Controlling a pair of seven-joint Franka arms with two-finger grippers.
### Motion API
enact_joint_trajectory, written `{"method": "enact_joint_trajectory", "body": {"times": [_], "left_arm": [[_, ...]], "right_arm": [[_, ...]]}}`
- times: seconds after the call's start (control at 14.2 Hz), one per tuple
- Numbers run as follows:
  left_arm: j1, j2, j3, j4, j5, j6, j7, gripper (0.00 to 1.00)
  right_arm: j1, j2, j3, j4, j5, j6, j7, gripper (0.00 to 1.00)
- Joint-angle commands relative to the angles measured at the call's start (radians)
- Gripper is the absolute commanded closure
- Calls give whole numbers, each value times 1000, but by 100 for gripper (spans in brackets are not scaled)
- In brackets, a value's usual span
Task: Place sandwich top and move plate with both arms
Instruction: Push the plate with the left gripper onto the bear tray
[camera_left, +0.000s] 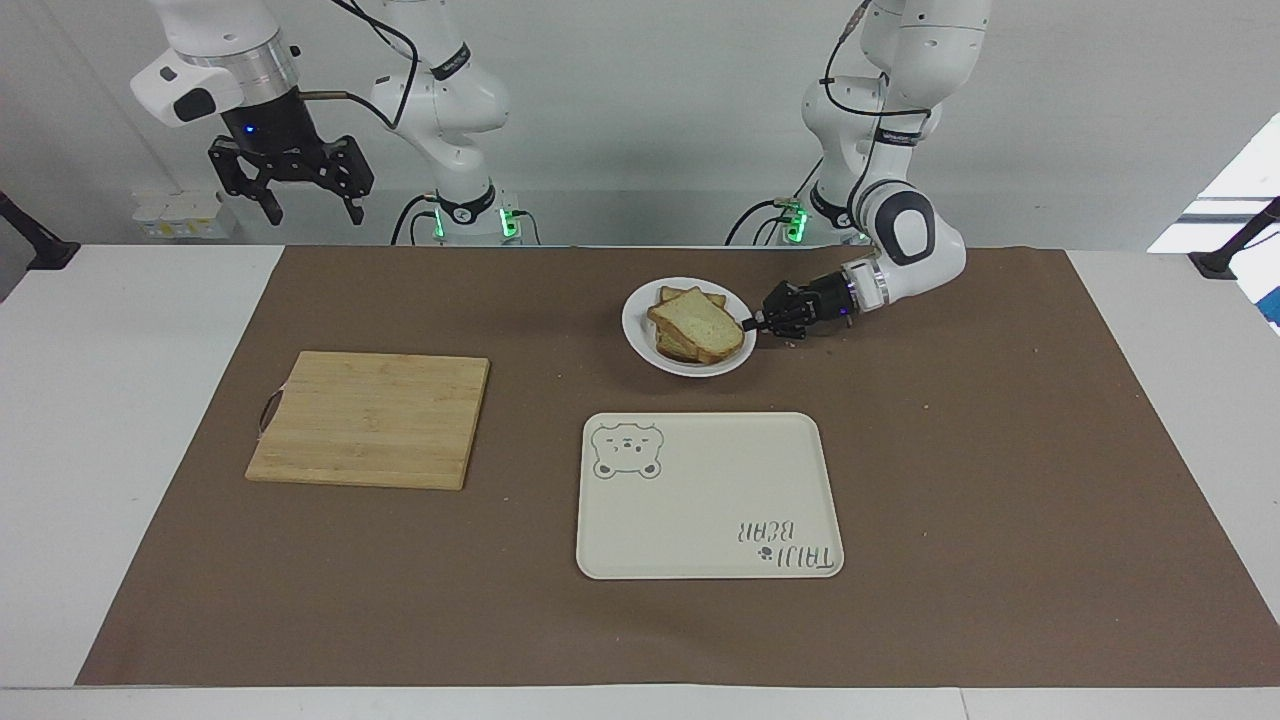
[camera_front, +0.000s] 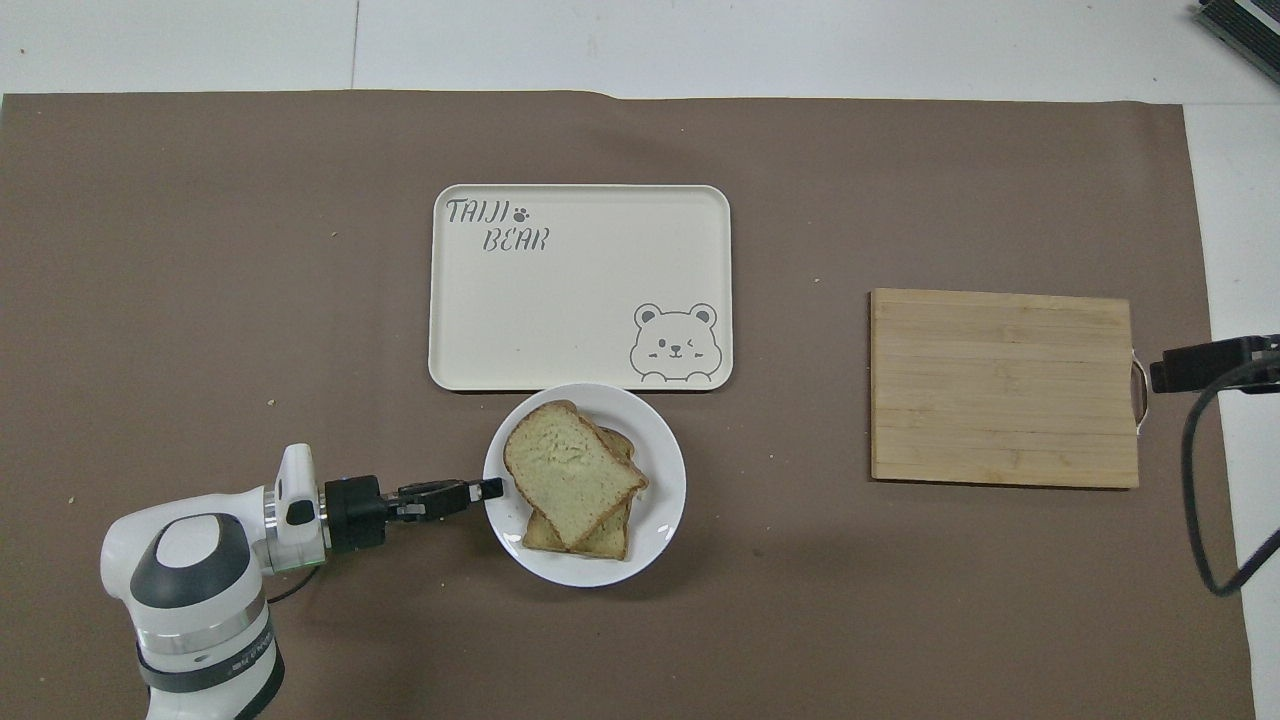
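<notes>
Next, my left gripper puts the plate down and lets go of it on the cream tray (camera_front: 557, 287), beside the bear drawing.
The sandwich top (camera_left: 702, 322) (camera_front: 563, 468), a plain pale slice with brown crust, lies askew on top of other bread on the small white plate (camera_left: 634, 330) (camera_front: 662, 505). My left gripper (camera_left: 752, 325) (camera_front: 492, 489) reaches in level from the left arm's end and is shut on the plate's rim. The plate appears held slightly off the brown mat, beside the cream tray's edge that lies nearer the robots. My right gripper (camera_left: 315, 212) hangs open and empty high above the right arm's end of the table, where that arm waits.
A rectangular cream tray (camera_left: 700, 500) (camera_front: 580, 300) with a bear drawing lies farther from the robots than the plate. A bamboo cutting board (camera_left: 370, 418) (camera_front: 1003, 387) lies toward the right arm's end. Small crumbs dot the mat by the left gripper.
</notes>
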Motion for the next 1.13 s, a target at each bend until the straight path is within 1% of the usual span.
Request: {"method": "enact_joint_trajectory", "body": {"times": [0.0,0.21,0.28,0.35,0.42,0.49,0.63,0.77,0.84,0.98,1.06], "left_arm": [[30,111,1,161,-14,-34,-36,100],[41,218,5,347,18,4,-133,100],[41,256,4,414,71,33,-174,100],[41,289,1,460,133,61,-235,100],[39,316,-1,499,165,104,-275,100],[36,345,-6,532,168,144,-279,100],[39,401,-16,597,171,162,-282,100],[38,432,-18,657,175,181,-337,100],[32,444,-18,683,208,187,-372,100],[29,452,-22,701,303,192,-423,100],[25,455,-19,703,311,193,-429,100]], "right_arm": [[-9,-20,9,-20,-2,10,-22,0],[-9,-20,9,-20,-2,10,-22,0],[-9,-20,9,-20,-2,10,-22,0],[-8,-20,10,-22,1,14,-33,0],[0,-7,12,-8,3,8,-50,0],[-5,0,12,9,-3,1,-71,0],[-11,13,10,12,3,-29,-76,0],[-5,10,12,3,0,-3,-70,0],[-3,10,13,1,1,10,-68,0],[3,10,18,0,0,23,-68,0],[3,10,20,1,0,20,-68,0]]}}
